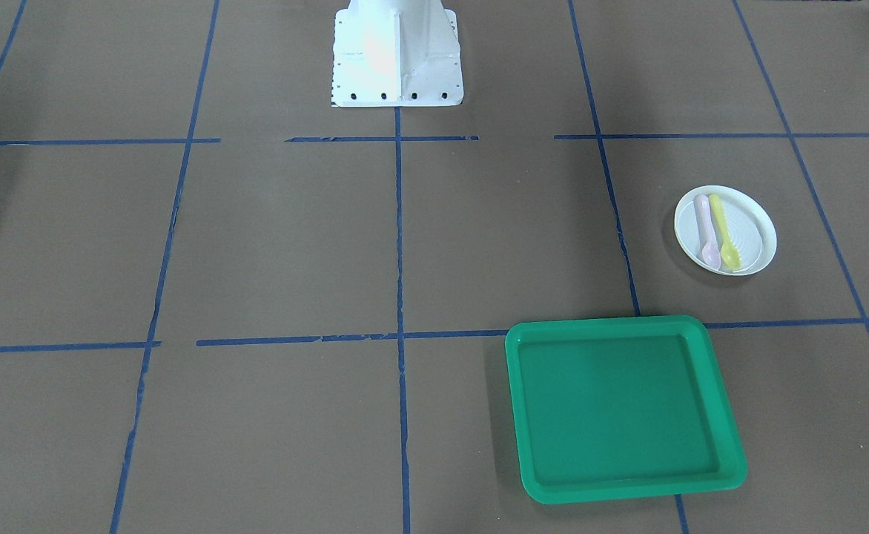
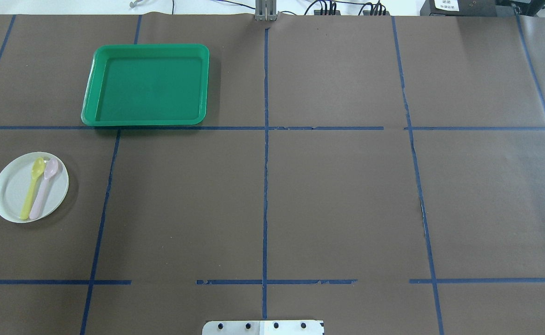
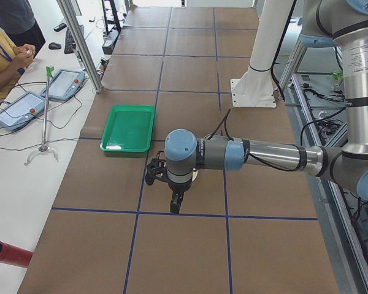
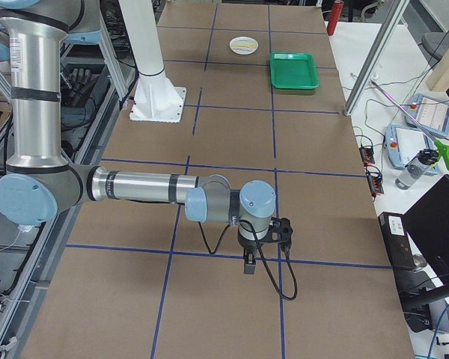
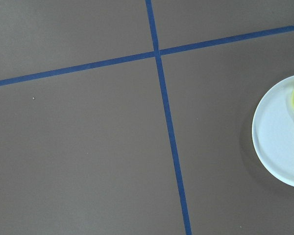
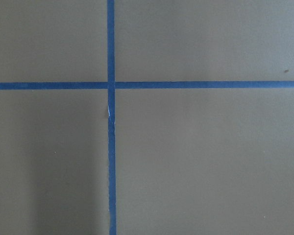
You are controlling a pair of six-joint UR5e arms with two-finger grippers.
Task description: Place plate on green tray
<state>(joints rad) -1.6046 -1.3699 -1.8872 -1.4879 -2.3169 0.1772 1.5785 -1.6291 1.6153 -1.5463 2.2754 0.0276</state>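
My left gripper should grip the white plate's rim [image 1: 774, 226] [image 5: 254, 138] on the side where the yellow spoon lies rather than the pink spoon.
The small white plate [image 1: 749, 230] lies on the brown table with a pink spoon [image 1: 705, 230] and a yellow spoon [image 1: 724, 233] on it. It shows at the left in the overhead view [image 2: 12, 190] and at the right edge of the left wrist view [image 5: 279, 142]. The green tray [image 1: 620, 404] is empty and lies apart from the plate, further from the robot [image 2: 147, 83]. My left gripper [image 3: 176, 205] hangs above the table near the plate. My right gripper [image 4: 248, 265] hangs over a tape crossing far from both. They show only in the side views, so I cannot tell if they are open or shut.
The white robot base [image 1: 397, 52] stands at the table's middle edge. Blue tape lines [image 2: 265, 163] grid the brown table. An operator [image 3: 3, 49] sits at a side bench with tablets [image 3: 18, 107] beyond the tray.
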